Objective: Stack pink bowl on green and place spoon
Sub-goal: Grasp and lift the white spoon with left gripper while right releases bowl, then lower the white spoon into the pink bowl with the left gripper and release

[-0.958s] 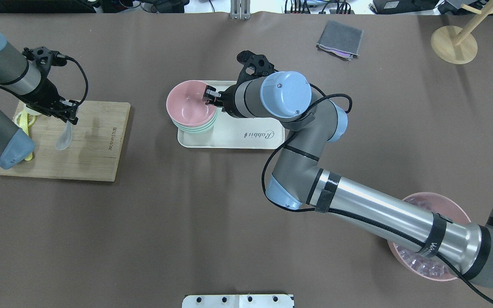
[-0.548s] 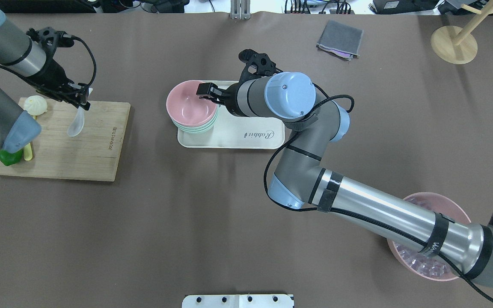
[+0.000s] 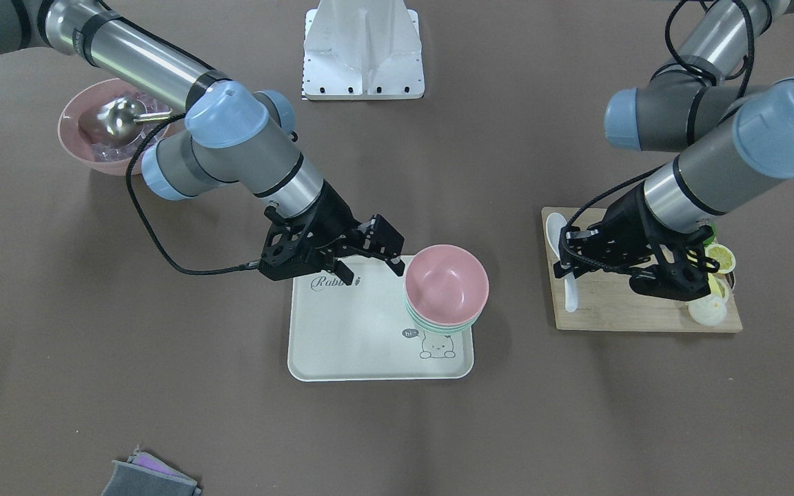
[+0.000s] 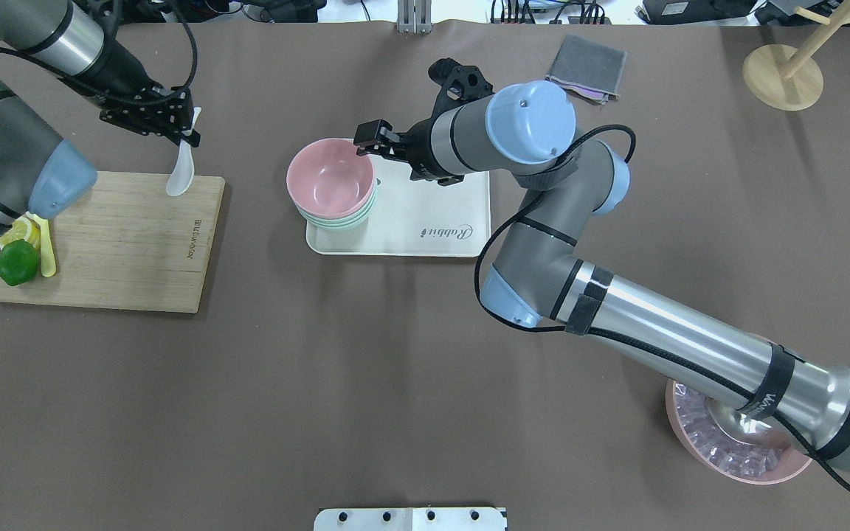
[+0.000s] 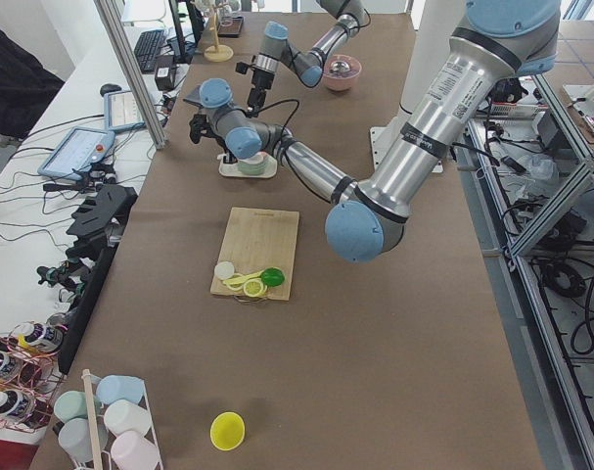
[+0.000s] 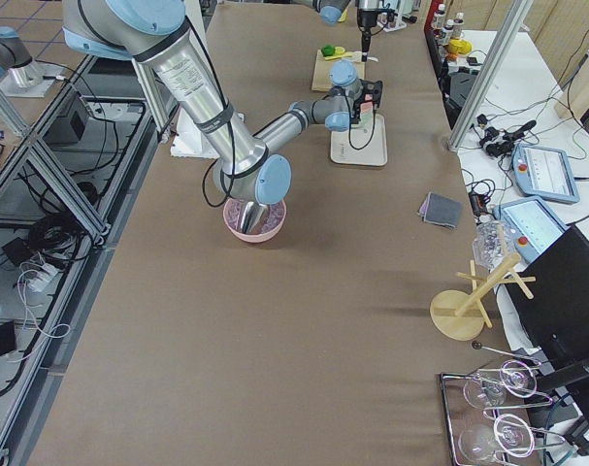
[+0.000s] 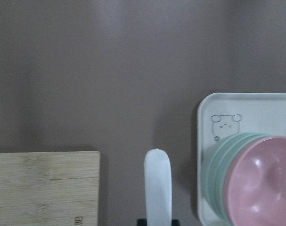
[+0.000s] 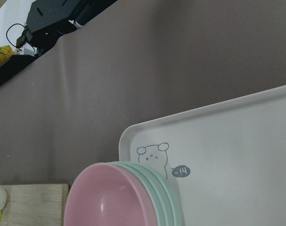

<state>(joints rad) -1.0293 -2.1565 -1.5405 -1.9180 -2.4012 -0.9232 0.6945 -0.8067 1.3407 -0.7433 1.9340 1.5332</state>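
Observation:
Next, I let go of the white spoon with my left gripper inside the pink bowl [image 3: 445, 313] [image 7: 263, 156], with the spoon's handle leaning over the bowl's rim.
The pink bowl [image 4: 329, 177] sits nested on top of the stacked green bowls [image 4: 338, 220] at the left end of the white tray [image 4: 425, 230]. It also shows in the front view [image 3: 445, 281] and the right wrist view [image 8: 105, 200]. My right gripper [image 4: 367, 141] is open and empty, just beside the bowl's rim above the tray, not touching it. My left gripper [image 4: 185, 129] is shut on the handle of a white spoon [image 4: 180, 171]. The spoon hangs bowl-down over the far edge of the cutting board [image 4: 115, 243] and shows in the left wrist view [image 7: 158, 188].
A lime [image 4: 17, 262] and lemon slices lie on the board's left end. A pink bowl of ice [image 4: 735, 451] with a metal ladle is at the near right under my right arm. A grey cloth [image 4: 587, 68] and wooden stand [image 4: 783, 77] sit at the far right.
My left gripper has lifted the spoon off the board and carried it away from me and to the right. My right gripper has drawn back from the pink bowl's rim, away from me.

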